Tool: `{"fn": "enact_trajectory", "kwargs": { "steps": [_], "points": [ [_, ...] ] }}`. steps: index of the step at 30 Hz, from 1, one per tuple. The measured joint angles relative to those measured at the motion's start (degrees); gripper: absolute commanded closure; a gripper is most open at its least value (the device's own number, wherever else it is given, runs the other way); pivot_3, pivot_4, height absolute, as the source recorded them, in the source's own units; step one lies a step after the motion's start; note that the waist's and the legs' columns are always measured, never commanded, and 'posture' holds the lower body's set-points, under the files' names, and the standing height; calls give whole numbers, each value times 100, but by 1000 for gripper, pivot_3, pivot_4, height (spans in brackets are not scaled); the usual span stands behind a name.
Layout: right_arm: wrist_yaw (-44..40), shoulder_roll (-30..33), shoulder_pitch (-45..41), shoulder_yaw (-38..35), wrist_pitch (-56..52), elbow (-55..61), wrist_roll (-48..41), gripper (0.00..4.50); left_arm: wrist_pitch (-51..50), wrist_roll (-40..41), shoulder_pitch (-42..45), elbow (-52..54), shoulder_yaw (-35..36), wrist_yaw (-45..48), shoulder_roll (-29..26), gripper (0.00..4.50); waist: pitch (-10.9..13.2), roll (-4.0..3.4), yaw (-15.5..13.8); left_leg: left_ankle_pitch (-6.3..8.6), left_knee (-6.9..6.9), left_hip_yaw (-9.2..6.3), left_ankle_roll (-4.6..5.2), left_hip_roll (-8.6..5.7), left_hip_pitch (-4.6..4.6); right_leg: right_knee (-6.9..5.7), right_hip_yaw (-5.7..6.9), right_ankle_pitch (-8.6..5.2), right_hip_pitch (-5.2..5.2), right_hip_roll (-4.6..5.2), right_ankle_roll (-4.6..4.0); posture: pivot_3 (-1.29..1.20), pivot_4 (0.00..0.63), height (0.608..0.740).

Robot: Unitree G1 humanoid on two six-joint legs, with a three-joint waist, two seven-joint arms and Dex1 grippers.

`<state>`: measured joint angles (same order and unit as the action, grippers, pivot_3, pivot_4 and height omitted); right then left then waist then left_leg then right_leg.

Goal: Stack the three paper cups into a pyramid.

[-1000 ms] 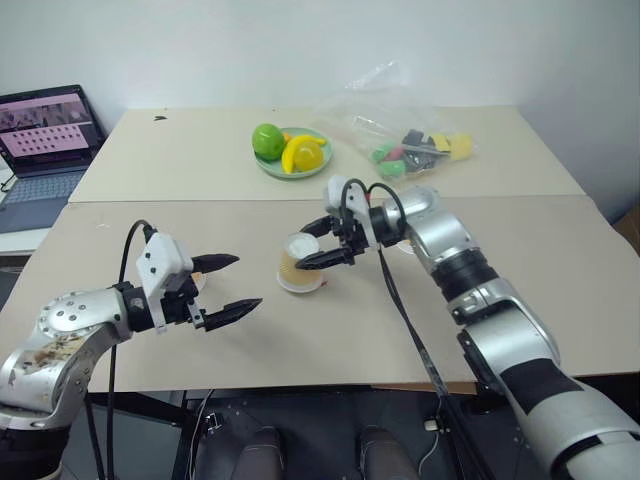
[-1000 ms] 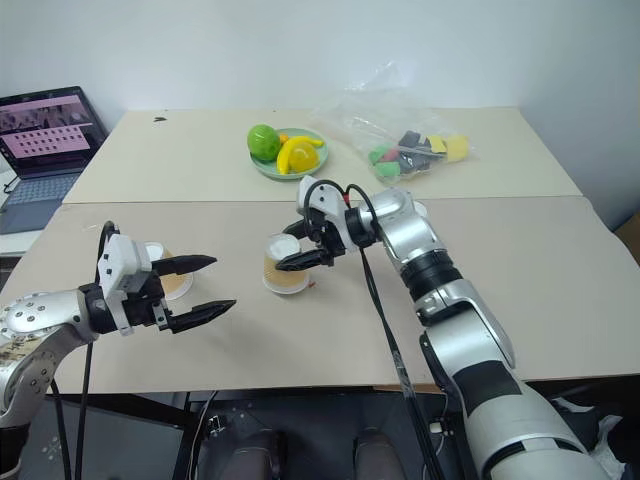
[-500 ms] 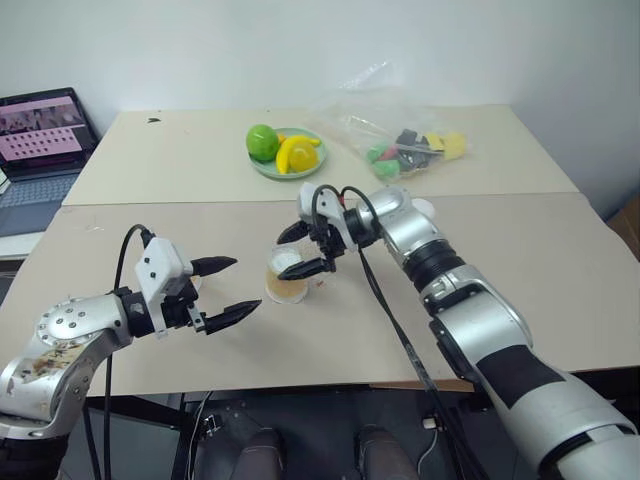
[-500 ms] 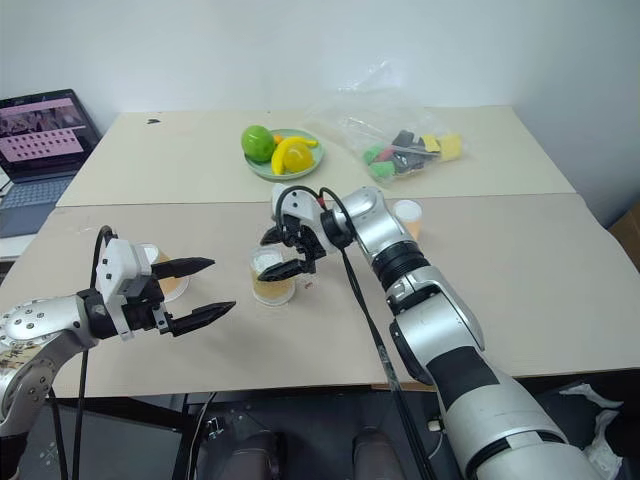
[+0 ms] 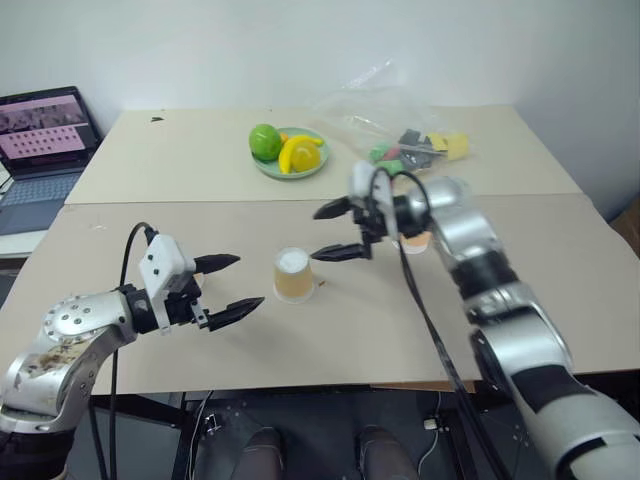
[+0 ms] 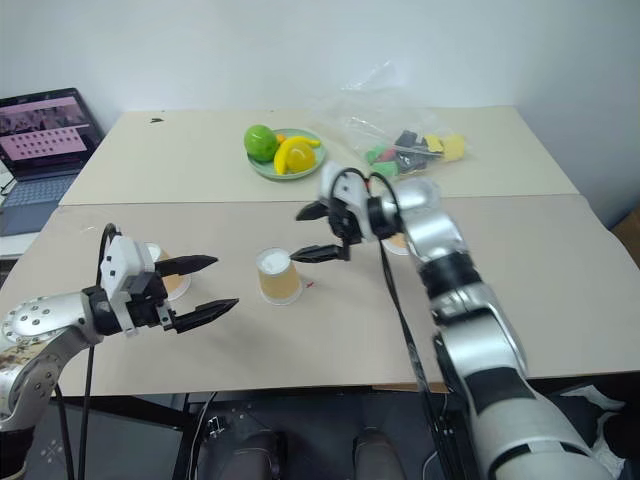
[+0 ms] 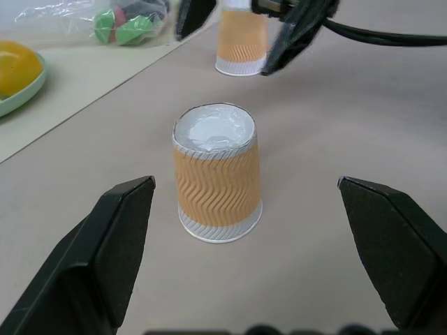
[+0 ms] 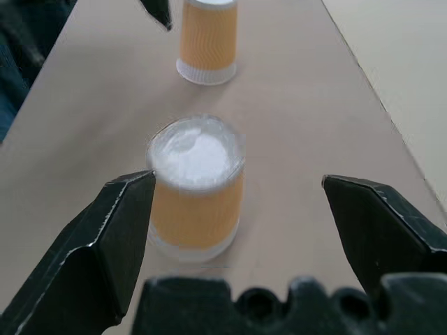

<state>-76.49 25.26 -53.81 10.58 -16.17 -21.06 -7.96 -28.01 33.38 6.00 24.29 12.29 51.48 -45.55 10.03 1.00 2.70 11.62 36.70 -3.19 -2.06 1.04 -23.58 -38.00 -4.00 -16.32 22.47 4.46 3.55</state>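
Observation:
Next, my right gripper will grab the tan side of the paper cup (image 5: pixel 416 243) nearest the plastic bag, leaving the middle cup standing.
Three paper cups stand upside down and apart on the beige table (image 5: pixel 560 270), tan walls with the white base up. The middle cup (image 5: pixel 293 275) sits between my two grippers. My right gripper (image 5: pixel 320 233) is open just right of it, not touching it. A second cup (image 6: pixel 172 283) stands behind my left gripper (image 5: pixel 248 280), which is open and empty, pointing at the middle cup (image 7: pixel 218 183). The third cup (image 6: pixel 400 240) is partly hidden behind my right wrist. In the right wrist view the middle cup (image 8: pixel 198 188) stands close ahead of the open fingers (image 8: pixel 115 230).
A green plate (image 5: pixel 270 168) with fruit and a clear plastic bag (image 5: pixel 400 125) of coloured toys lie on the far table. An open laptop (image 5: pixel 45 130) stands at the far left. A seam (image 5: pixel 200 201) runs between the two tables.
My right gripper has opened, let go of the middle cup and drawn back to the right. The cup now stands free on the table. The left arm has kept still.

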Motion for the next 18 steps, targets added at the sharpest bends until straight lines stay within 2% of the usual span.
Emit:
{"fn": "enact_trajectory", "kwargs": {
  "steps": [3, 6, 10, 12, 15, 18],
  "points": [
    [429, 450, 716, -342, -860, 1310, -199, 36, 42, -11, 36, -31, -28, 28, 11, 0, 0, 1, -4, 0, 0, 0, 0, 1, 3, 0, -1, 0, -2, -1, 0, 0, 150, 740],
    [1578, 544, 1564, -1192, -1777, 2428, -233, 36, 61, -37, 69, -69, -46, 46, 29, 0, -2, 4, -31, 0, 2, 0, 0, -1, 3, 3, -1, 0, -8, 0, 0, 0, 150, 740],
    [3798, -107, 2466, -2286, -2781, 3461, 142, 36, 85, -55, 143, -240, -50, 48, 58, 0, -2, 4, -17, 0, 1, 1, 0, -2, 6, -1, -5, 0, -6, -1, 1, 0, 150, 740],
    [4737, -462, 2932, -2384, -2982, 3789, 495, 36, 93, -58, 251, -282, -86, 54, 70, 0, -2, 4, -10, 0, 1, 3, 0, -1, 5, -1, -6, 0, -5, -2, 0, 0, 150, 740],
    [5484, -926, 3225, -2326, -3024, 3795, 716, 36, 112, -62, 389, -315, -168, 86, 92, 0, -2, 4, 12, 0, 1, 10, 0, -2, 8, -1, -15, 0, -4, -1, 0, 0, 150, 740],
    [6049, -1300, 3085, -2257, -2847, 3511, 724, 36, 152, -95, 532, -420, -272, 116, 132, 0, -2, 4, 31, -1, 0, 8, 0, -1, 11, -2, -13, 0, -5, -3, 0, 0, 150, 740]
  ]
}}
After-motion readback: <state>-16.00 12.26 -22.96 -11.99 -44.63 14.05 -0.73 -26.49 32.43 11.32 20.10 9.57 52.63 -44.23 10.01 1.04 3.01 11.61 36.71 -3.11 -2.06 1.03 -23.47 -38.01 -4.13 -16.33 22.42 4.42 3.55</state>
